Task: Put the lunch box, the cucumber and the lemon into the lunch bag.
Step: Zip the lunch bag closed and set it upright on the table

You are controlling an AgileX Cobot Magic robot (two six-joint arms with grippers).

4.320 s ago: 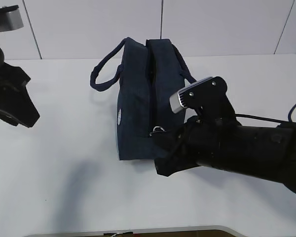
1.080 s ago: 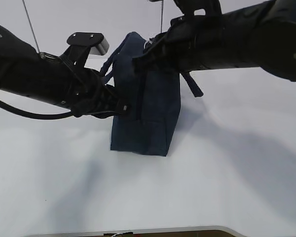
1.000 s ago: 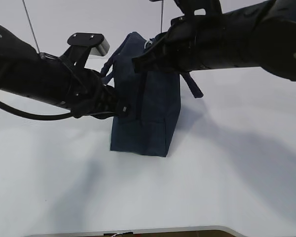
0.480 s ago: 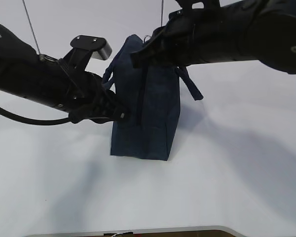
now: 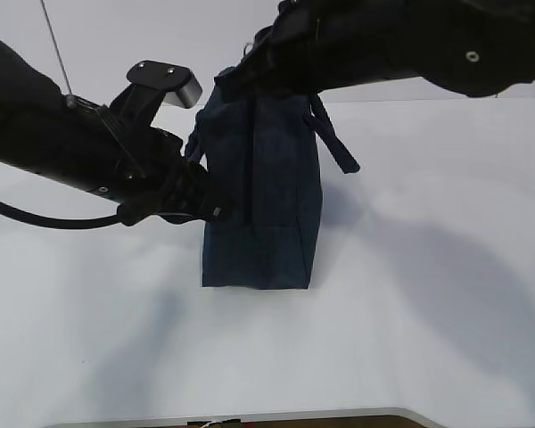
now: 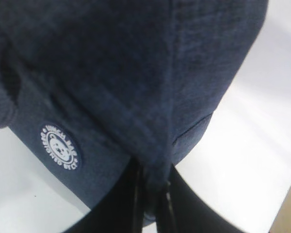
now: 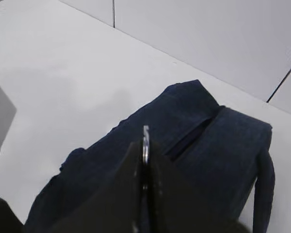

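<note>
My left gripper is holding the lunch bag's side low, far below the zipper pull, so it should grab the fabric higher up (image 5: 222, 168) to keep the lunch bag steady.
The dark navy lunch bag (image 5: 266, 201) stands on end on the white table. My left gripper (image 5: 219, 210) is shut on a fold of the bag's fabric (image 6: 153, 167) at its left side edge. My right gripper (image 5: 236, 78) reaches in from the upper right to the bag's top and is shut on the metal ring pull (image 7: 145, 137) of the zipper. In the right wrist view the bag (image 7: 223, 145) lies below the shut fingers. The lunch box, the cucumber and the lemon are out of view.
One loop handle (image 5: 335, 147) hangs down the bag's right side. A round white logo patch (image 6: 60, 147) sits on the bag's side. The white table (image 5: 428, 294) stretches around the bag, with its front edge (image 5: 250, 417) at the bottom.
My right gripper has moved up and to the left with the ring pull. The bag now stands straighter. My left gripper has closed on the fabric.
</note>
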